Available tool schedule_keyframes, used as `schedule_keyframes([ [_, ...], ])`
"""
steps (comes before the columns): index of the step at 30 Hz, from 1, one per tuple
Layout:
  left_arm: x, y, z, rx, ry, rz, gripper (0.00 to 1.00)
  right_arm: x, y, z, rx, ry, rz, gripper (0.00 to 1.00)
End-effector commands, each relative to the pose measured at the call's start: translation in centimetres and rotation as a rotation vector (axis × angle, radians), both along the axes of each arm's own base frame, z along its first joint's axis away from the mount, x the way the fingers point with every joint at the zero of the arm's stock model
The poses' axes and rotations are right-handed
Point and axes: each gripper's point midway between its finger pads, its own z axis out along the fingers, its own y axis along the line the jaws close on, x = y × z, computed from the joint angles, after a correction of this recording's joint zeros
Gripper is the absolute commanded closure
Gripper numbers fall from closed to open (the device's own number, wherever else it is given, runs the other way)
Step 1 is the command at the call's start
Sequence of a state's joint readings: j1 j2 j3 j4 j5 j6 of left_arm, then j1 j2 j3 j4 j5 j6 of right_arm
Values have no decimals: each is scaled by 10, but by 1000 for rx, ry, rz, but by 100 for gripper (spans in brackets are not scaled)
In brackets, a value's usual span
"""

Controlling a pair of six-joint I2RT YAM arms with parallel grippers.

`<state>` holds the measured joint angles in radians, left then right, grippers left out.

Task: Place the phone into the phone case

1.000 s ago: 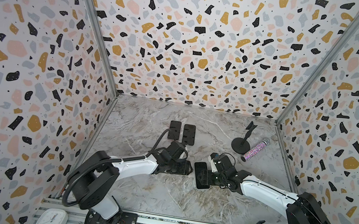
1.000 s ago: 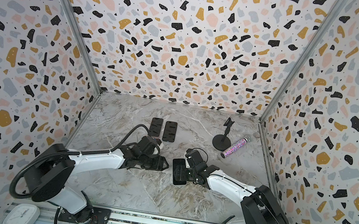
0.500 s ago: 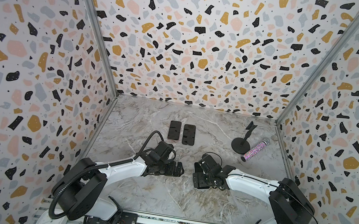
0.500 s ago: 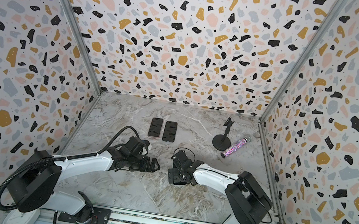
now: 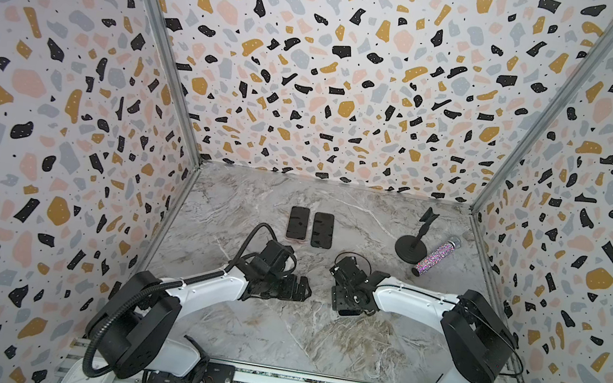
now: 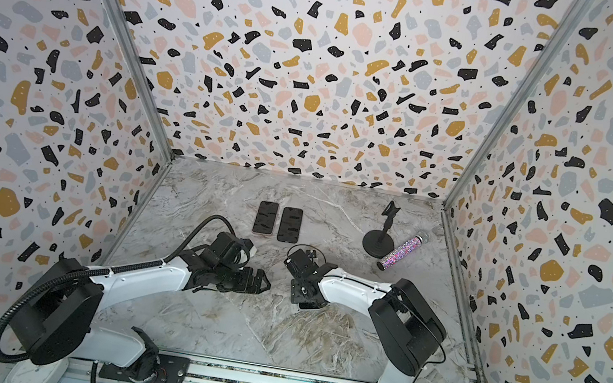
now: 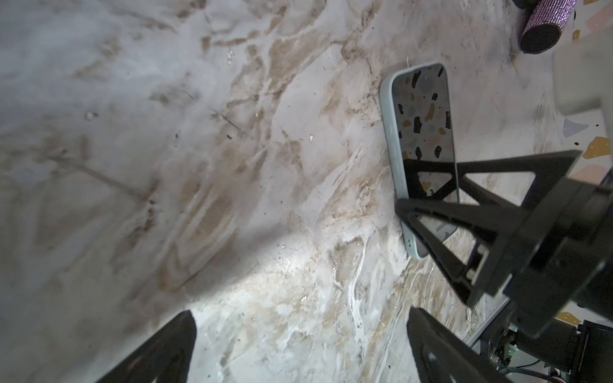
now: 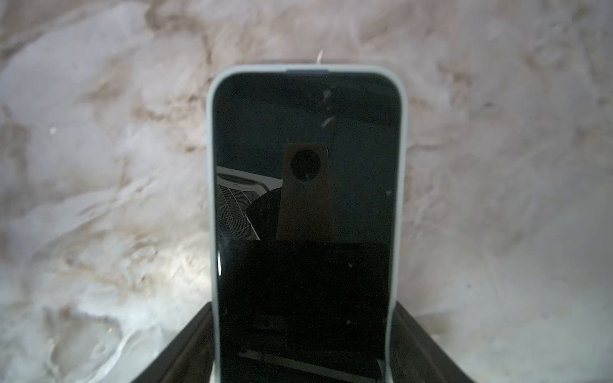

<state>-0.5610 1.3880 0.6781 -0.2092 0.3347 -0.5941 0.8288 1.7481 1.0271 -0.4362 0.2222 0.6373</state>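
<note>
Next, I set the phone in its case (image 5: 349,233) down with my right gripper beside the back phones, on the black stand's side.
The phone (image 8: 305,165), dark screen up, sits inside a pale grey-blue phone case (image 8: 209,165) held just above the marble table. My right gripper (image 8: 303,331) straddles it with a finger pressed on each long side of the case. In both top views only the phone's near end (image 5: 349,313) (image 6: 309,306) shows under the right gripper (image 5: 349,292). The left wrist view shows the phone case (image 7: 386,132) with the right gripper (image 7: 428,185) across it. My left gripper (image 5: 303,289) (image 7: 300,331) hovers open and empty, a short way left of the phone.
Two more phones (image 5: 298,223) (image 5: 322,230) lie side by side at the back middle. A black stand (image 5: 411,248) and a glittery microphone (image 5: 435,256) sit at the back right. Patterned walls close in the table's sides and back.
The left gripper has opened wide and stands apart from the phone. The right gripper has swung left over the phone, and its fingers have closed in on the case's sides.
</note>
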Motion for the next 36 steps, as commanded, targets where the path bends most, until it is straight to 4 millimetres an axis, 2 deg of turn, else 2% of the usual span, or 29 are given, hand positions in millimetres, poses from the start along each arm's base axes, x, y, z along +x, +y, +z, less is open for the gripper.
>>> schedule_keyframes([
  [1,16,-3,14,-12,-40,-8,0,38,-6,27,-9,-73,-13,39],
  [5,24,4,14,-3,-46,17,0,86,-4,42,48,-110,-39,41],
  [9,33,8,23,16,-68,29,0,130,9,51,120,-147,-59,41],
  [16,41,6,26,11,-77,45,0,184,22,46,144,-159,-88,42],
  [24,40,5,19,7,-64,45,0,213,20,36,140,-164,-131,43],
  [31,37,7,17,15,-61,41,0,227,22,24,140,-150,-142,42],
  [36,36,7,16,13,-58,43,0,229,26,15,144,-134,-146,40],
])
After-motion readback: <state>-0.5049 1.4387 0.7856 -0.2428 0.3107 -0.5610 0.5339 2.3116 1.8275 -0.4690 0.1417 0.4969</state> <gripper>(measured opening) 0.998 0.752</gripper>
